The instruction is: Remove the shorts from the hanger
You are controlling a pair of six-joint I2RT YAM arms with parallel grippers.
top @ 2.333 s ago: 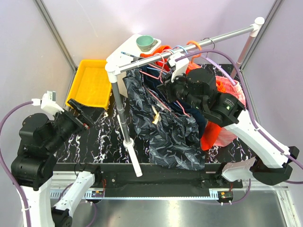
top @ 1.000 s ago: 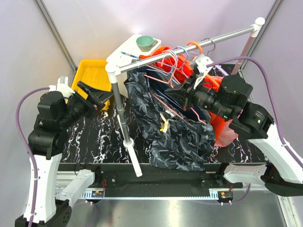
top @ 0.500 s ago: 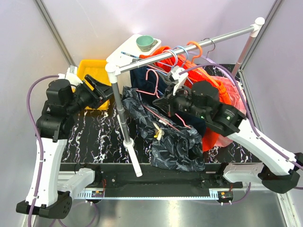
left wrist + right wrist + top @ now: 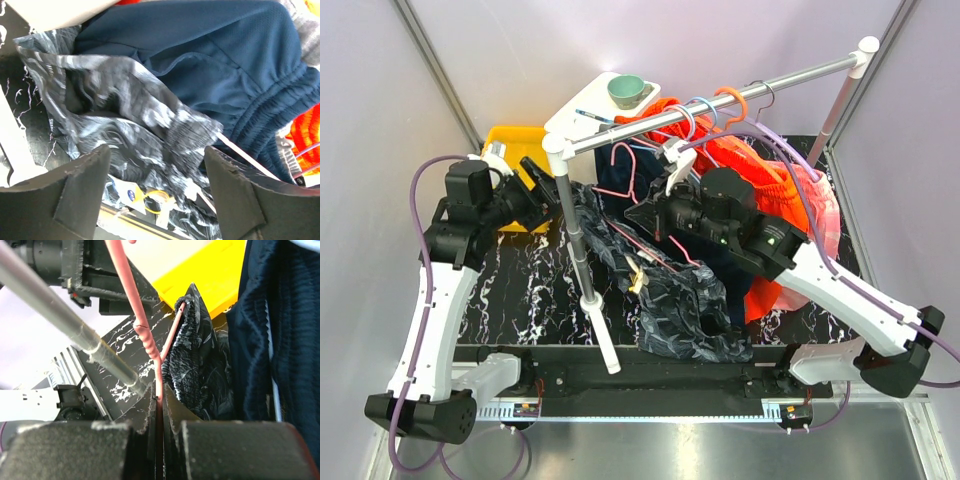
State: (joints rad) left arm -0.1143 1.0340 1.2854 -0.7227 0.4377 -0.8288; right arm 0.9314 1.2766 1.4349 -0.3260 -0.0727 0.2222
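Note:
The waistband of the shorts is bunched around the pink hanger's arm, so the robot's left gripper needs to pinch the gathered edge (image 4: pixel 192 133) while its right gripper pulls the hanger out.
The shorts (image 4: pixel 670 300), dark with pale leaf print, hang from the pink hanger (image 4: pixel 622 170) and pile onto the black marble table. My right gripper (image 4: pixel 638 215) is shut on the hanger's wire just below the twisted neck, and this shows clearly in the right wrist view (image 4: pixel 159 396), with the shorts (image 4: pixel 192 355) draped beside it. My left gripper (image 4: pixel 552 190) is open at the shorts' upper left edge. In the left wrist view the gripper (image 4: pixel 157 155) has its fingers spread wide, with the shorts (image 4: pixel 135 125) lying between and beyond them, not pinched.
A metal clothes rail (image 4: pixel 720 100) on a post (image 4: pixel 582 260) crosses the scene. On it hang a navy garment (image 4: pixel 210 65), an orange garment (image 4: pixel 760 170), a light blue hanger (image 4: pixel 695 105) and an orange hanger (image 4: pixel 730 97). A yellow tray (image 4: pixel 515 150) sits at the back left. A green bowl (image 4: pixel 625 90) stands behind the rail.
My left arm has lowered and swung right until its open gripper reaches the shorts. My right gripper has carried the pink hanger left and lower, and the shorts have sagged onto the table.

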